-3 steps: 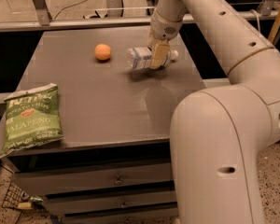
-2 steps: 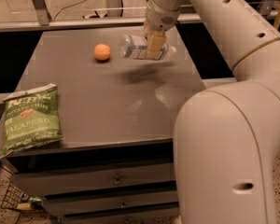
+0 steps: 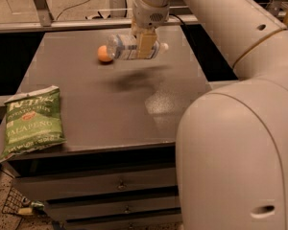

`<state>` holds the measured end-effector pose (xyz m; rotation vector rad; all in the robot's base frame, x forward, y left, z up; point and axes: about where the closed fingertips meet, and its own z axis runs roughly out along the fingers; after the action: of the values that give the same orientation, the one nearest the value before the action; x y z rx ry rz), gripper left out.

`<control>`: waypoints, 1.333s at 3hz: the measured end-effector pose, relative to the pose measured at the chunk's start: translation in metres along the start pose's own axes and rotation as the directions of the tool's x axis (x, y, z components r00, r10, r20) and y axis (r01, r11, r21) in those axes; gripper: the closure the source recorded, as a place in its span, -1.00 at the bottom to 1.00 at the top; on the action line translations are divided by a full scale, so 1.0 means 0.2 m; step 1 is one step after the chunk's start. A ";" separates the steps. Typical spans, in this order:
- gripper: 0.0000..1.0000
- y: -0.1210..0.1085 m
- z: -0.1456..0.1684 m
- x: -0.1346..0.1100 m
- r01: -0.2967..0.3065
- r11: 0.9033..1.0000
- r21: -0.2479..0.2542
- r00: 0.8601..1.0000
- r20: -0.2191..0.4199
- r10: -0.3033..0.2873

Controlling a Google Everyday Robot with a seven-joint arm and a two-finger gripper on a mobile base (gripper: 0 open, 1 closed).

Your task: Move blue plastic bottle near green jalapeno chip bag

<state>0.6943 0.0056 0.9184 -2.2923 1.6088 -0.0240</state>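
Note:
Next, my gripper lays the blue plastic bottle on the grey table just off the green jalapeno chip bag's inner edge (image 3: 94,101).
The blue plastic bottle (image 3: 125,47) hangs on its side above the table, its white cap to the right. My gripper (image 3: 145,46) is shut on the bottle's middle and holds it in the air; its shadow lies on the tabletop below. The green jalapeno chip bag (image 3: 32,121) lies flat at the table's front left corner, well left of and nearer than the bottle.
A small orange fruit (image 3: 103,53) sits on the grey table (image 3: 134,109) just behind and left of the bottle. The robot's white arm and body fill the right side. Drawers are under the table's front edge. Metal rails run behind the table.
The gripper has lifted the bottle off the table and carried it left, toward the orange fruit.

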 end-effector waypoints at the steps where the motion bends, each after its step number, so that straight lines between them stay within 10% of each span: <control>1: 1.00 0.01 0.02 -0.04 0.045 0.999 -0.003 0.998 -0.035 -0.045; 2: 1.00 0.06 -0.04 -0.29 0.249 0.968 0.025 0.960 -0.139 -0.243; 4: 1.00 0.40 0.18 -0.58 0.484 0.863 -0.142 0.837 -0.210 -0.504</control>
<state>0.5870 0.0969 0.8829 -2.8016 1.0748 -0.3814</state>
